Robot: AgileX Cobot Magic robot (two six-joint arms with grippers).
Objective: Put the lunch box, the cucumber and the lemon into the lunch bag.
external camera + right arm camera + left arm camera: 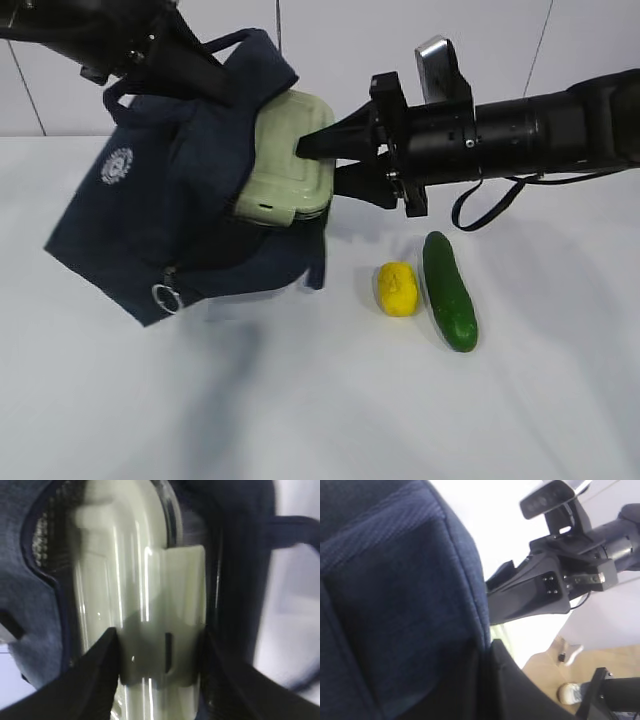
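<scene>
The robot's right gripper will let go of the pale green lunch box inside the navy lunch bag, low down point(283, 262) behind the opening of the bag.
The dark navy lunch bag point(150, 220) hangs tilted above the table, its mouth facing right. My left gripper point(190, 62) is shut on the bag's upper fabric; in the left wrist view the bag point(395, 605) fills the left half of the frame and partly hides the jaws. My right gripper point(315, 165) is shut on the pale green lunch box point(285, 155), which sits halfway inside the bag's mouth. The right wrist view shows the lunch box point(135, 565) clamped between the fingers of the right gripper point(160, 650), with the bag point(35, 580) around it. The yellow lemon point(397, 289) and the dark green cucumber point(449, 290) lie side by side on the table.
The white table point(300, 400) runs to a white wall behind. The bag's silver zip ring point(165, 297) hangs at its lower corner. My right arm point(545, 585) shows in the left wrist view, with a floor and a shoe point(568, 692) beyond the table edge.
</scene>
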